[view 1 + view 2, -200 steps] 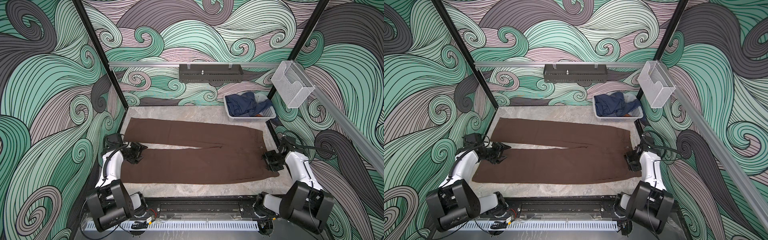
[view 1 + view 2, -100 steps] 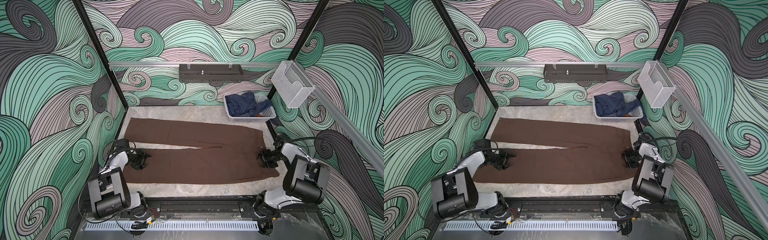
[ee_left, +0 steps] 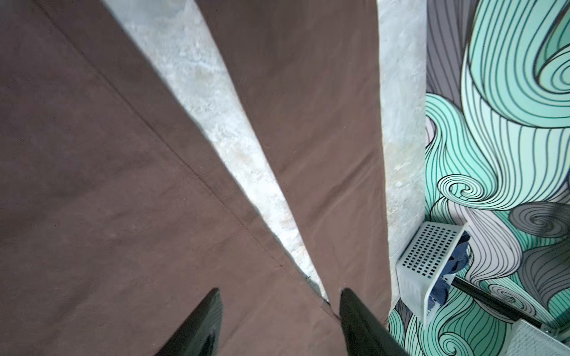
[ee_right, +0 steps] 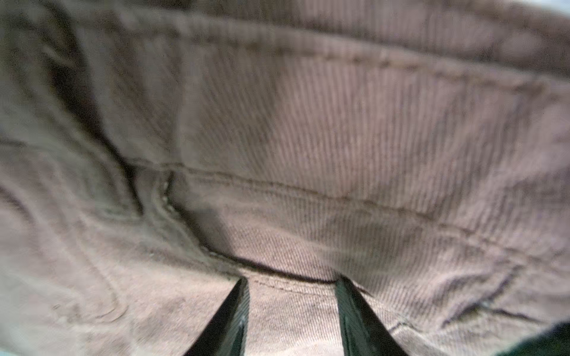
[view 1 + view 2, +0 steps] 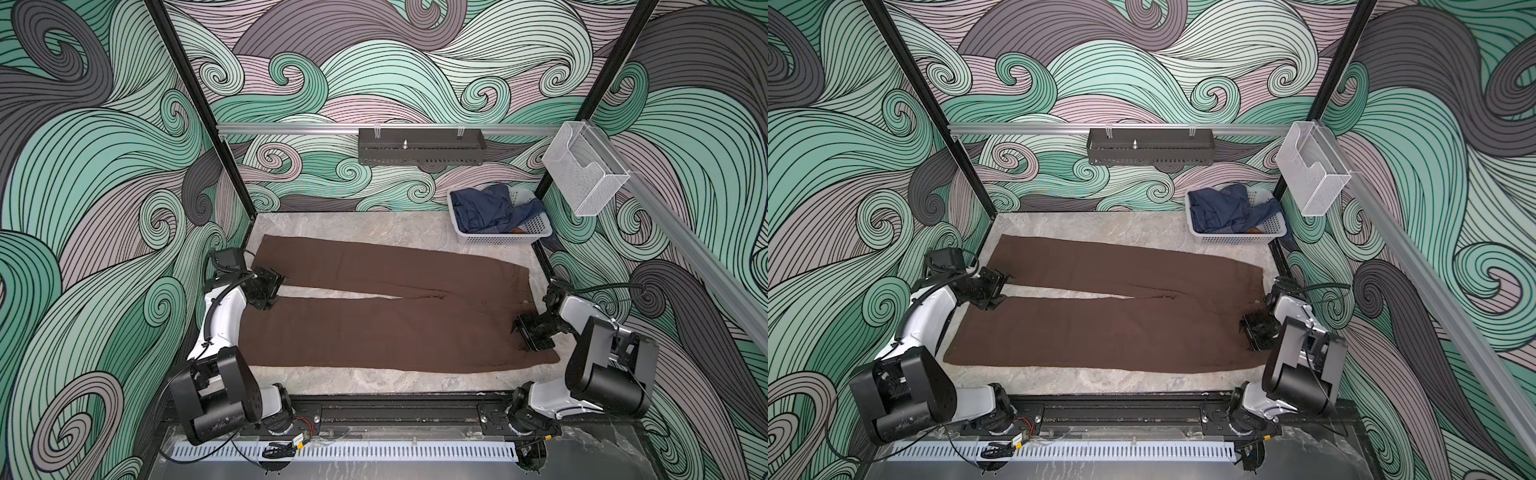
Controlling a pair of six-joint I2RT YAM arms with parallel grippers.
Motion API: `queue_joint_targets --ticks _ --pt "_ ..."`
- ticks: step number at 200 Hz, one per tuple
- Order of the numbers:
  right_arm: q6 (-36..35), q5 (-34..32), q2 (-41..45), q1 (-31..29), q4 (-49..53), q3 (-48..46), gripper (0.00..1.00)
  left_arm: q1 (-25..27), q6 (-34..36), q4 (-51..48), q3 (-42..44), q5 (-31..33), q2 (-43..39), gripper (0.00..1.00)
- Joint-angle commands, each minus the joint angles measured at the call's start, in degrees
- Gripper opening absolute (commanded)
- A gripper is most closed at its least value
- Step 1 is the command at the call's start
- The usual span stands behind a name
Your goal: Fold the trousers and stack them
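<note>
Next, I will move my right gripper to the waistband's far corner [image 5: 524, 270], the one nearest the white basket, and close it there on the brown trousers.
The brown trousers [image 5: 374, 328] [image 5: 1100, 328] lie flat on the marble table [image 5: 340, 226], legs pointing left and waist at the right. My left gripper [image 5: 275, 292] [image 5: 999, 291] hovers open at the cuff end, over the gap between the two legs. In the left wrist view its fingers [image 3: 203, 320] stand wide apart above the near leg [image 3: 108, 185], holding nothing. My right gripper [image 5: 520, 334] [image 5: 1246, 332] sits low on the waist. In the right wrist view its fingertips [image 4: 237, 302] are apart and rest on the waistband fabric [image 4: 339, 138].
A white basket [image 5: 505, 239] holding navy denim [image 5: 484, 212] stands at the back right corner; its side [image 3: 428, 255] shows in the left wrist view. A black rack [image 5: 419, 147] and a wire holder [image 5: 582, 178] hang on the rails. Walls close off three sides.
The left gripper dipped toward the near leg, then came back to the gap between the cuffs. The right arm's elbow swung over and its gripper shifted slightly on the waist. The trousers' waist end shifted slightly toward the front.
</note>
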State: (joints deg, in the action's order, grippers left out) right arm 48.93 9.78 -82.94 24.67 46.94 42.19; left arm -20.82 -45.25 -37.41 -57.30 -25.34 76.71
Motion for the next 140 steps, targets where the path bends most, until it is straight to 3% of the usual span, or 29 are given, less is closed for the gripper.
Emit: queue_joint_targets --ticks 1,20,40,96,140 --pt "2.24 -5.83 4.64 0.09 8.59 2.60 0.49 -0.05 -1.55 -1.87 -2.82 1.01 4.03 0.64" --pt "6.06 -6.85 7.30 -0.59 10.79 10.44 0.49 0.30 -2.74 -0.34 -4.60 0.78 7.04 0.64" --pt "11.24 -8.69 4.12 -2.34 12.16 21.72 0.50 1.51 -3.72 0.50 -7.50 1.14 9.66 0.64" --pt "22.51 -9.96 -22.38 -6.00 15.49 50.34 0.49 6.08 -5.69 1.16 -15.44 4.45 18.34 0.64" --pt "28.62 -12.06 -36.65 -8.62 16.49 63.44 0.50 7.11 -7.17 2.25 -17.47 5.19 21.25 0.64"
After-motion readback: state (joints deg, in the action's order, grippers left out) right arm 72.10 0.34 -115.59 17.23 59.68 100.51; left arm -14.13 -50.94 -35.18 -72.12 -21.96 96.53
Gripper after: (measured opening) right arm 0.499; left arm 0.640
